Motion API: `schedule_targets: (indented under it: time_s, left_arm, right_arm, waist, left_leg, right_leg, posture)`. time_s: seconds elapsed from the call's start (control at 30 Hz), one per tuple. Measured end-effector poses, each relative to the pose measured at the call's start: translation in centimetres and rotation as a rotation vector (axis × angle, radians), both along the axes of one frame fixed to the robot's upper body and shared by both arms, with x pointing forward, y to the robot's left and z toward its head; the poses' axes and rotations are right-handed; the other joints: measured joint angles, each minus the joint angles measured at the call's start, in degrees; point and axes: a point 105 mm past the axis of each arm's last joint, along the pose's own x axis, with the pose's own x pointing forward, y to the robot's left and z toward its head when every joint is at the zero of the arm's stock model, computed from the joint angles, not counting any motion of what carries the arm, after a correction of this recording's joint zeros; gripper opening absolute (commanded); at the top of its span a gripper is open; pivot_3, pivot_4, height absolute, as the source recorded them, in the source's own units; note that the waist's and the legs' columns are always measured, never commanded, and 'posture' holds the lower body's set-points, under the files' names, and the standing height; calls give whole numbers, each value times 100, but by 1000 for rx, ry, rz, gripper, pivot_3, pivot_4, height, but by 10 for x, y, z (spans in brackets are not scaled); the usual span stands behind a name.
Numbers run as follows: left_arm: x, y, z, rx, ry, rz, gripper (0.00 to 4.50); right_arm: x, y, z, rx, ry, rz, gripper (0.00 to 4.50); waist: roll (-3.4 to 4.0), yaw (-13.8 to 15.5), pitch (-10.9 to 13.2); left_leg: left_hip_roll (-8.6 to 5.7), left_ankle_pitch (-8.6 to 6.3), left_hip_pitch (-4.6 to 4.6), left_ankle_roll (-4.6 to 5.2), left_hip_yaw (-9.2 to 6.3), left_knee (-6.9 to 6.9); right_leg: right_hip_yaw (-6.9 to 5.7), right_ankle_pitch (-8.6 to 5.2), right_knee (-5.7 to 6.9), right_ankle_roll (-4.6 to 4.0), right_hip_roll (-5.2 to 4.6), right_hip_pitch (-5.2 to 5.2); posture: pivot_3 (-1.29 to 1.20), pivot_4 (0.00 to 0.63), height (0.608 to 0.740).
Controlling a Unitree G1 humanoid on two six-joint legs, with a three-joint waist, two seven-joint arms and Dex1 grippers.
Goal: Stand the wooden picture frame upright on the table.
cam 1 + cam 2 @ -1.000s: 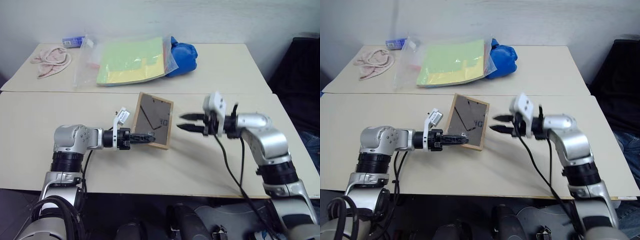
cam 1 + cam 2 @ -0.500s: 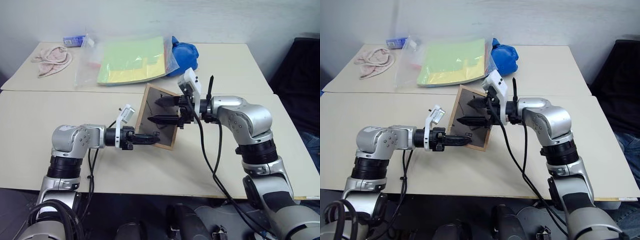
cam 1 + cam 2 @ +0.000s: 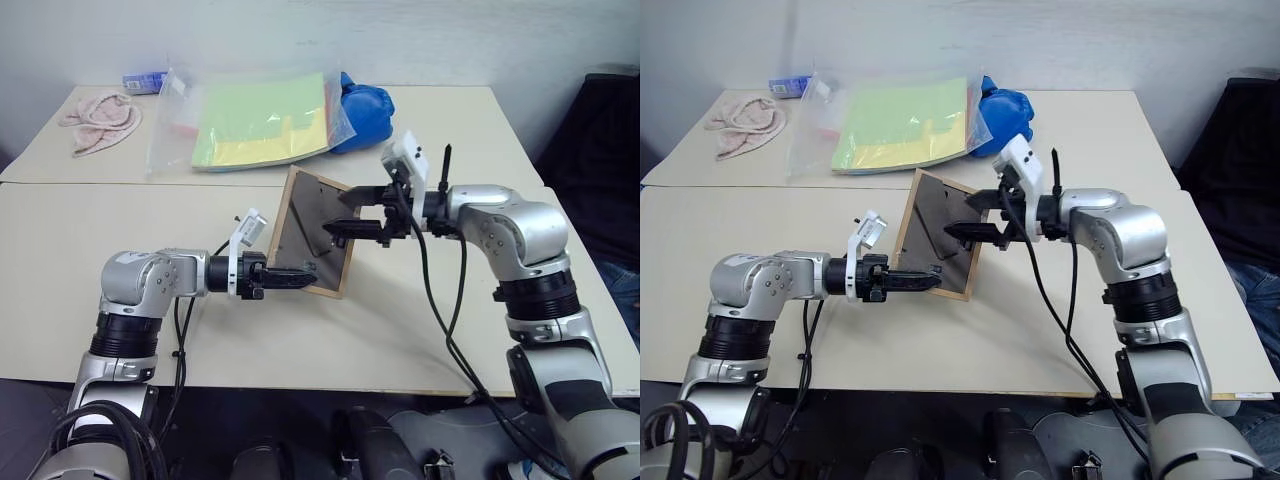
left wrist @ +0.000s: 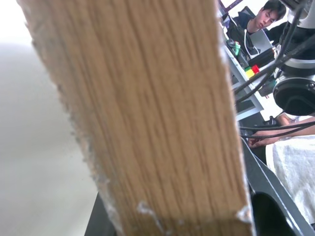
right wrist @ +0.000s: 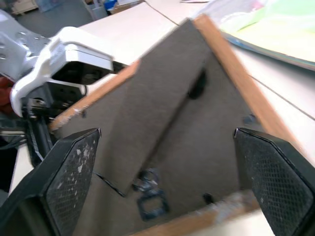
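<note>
The stand already sticks out from the frame's dark back, so my right gripper will back off and take the frame's side edge (image 3: 347,263) before turning the frame.
The wooden picture frame (image 3: 308,215) is tilted up over the table (image 3: 430,320), its dark back with the fold-out stand (image 5: 165,130) facing my right arm. My left gripper (image 3: 300,273) is shut on the frame's lower wooden edge (image 4: 147,113), reaching in from the left. From the right, my right gripper (image 3: 338,213) points level at the frame's back and stands open, one finger above the other. Its fingertips (image 5: 69,182) are close to the dark back, but I cannot tell whether they touch it. The picture side is turned away from me.
On the far table lie a plastic bag of green-yellow paper (image 3: 262,120), a blue bundle (image 3: 365,105), a pink cloth (image 3: 100,118) and a small blue box (image 3: 146,80). A seam (image 3: 120,183) divides the two tables. A seated person (image 4: 261,19) is off to the side.
My right gripper swung in from the right to the frame's back and opened wider. The frame stands steeper in my left gripper than a second ago.
</note>
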Motion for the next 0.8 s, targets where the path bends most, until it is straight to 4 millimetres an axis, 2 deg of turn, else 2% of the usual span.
schedule_targets:
  time_s: [0.1,0.2,0.33,0.5,0.57,0.63,0.7,0.73,0.77,0.8]
  left_arm:
    - [1,-5,2,4,-15,-15,1379]
    - [5,-4,7,1,-37,-10,1379]
    - [10,-1,4,-8,-13,11,1379]
    - [12,1,4,-6,-10,22,1379]
    - [12,2,5,-4,-8,25,1379]
    - [12,4,6,-5,-2,28,1379]
    - [12,3,7,-6,3,25,1379]
    - [11,2,9,-10,10,17,1379]
    - [10,1,11,-12,10,13,1379]
    - [10,2,13,-22,17,12,1379]
  right_arm:
    - [-21,18,1,49,49,115,4500]
    - [-36,18,12,80,59,171,4500]
    - [-31,-2,17,45,8,88,4500]
    - [-18,-50,3,-106,-168,-77,4500]
    - [-15,-71,-2,-204,-370,-113,4500]
    - [-8,-82,-7,-317,-617,-129,4500]
    - [-2,-86,-11,-420,-873,-121,4500]
    - [2,-86,-14,-489,-1100,-116,4500]
    - [2,-85,-16,-509,-1158,-100,4500]
    - [1,-79,-21,-550,-1318,-57,4500]
  waist:
    - [-1,45,1]
    - [-1,59,0]
    - [-1,64,1]
    - [-5,63,3]
    - [-8,72,5]
    - [-12,46,7]
    - [-16,24,11]
    - [-20,15,14]
    - [-19,15,16]
    - [-19,4,18]
  left_leg:
    - [-1,0,-5,1,-3,1]
    - [-1,-1,-5,2,-7,1]
    - [-2,-1,-10,2,-14,1]
    - [-3,-1,-14,2,-16,-4]
    - [-4,-1,-14,2,-15,-5]
    - [-5,-1,-11,1,-10,-4]
    - [-4,0,-4,-2,-6,-6]
    - [-4,1,-3,-4,-4,-5]
    - [-4,1,-3,-5,-4,-8]
    - [-3,2,-2,-6,0,-6]
  right_leg:
    - [-1,0,-4,0,-1,0]
    - [-6,0,-8,0,-3,2]
    - [-12,0,-14,0,-4,2]
    - [-16,0,-22,1,-4,1]
    - [-16,0,-26,2,-3,2]
    - [-14,0,-24,4,-2,3]
    - [-9,0,-18,4,0,3]
    - [-6,0,-16,4,0,2]
    - [-6,0,-16,4,0,2]
    - [-2,0,-13,4,1,1]
  posture:
    - [0,150,740]
    - [0,150,740]
    - [0,150,740]
    - [0,150,740]
    - [0,150,740]
    - [0,150,740]
    - [0,150,740]
    - [0,150,740]
    - [0,150,740]
    - [0,150,740]
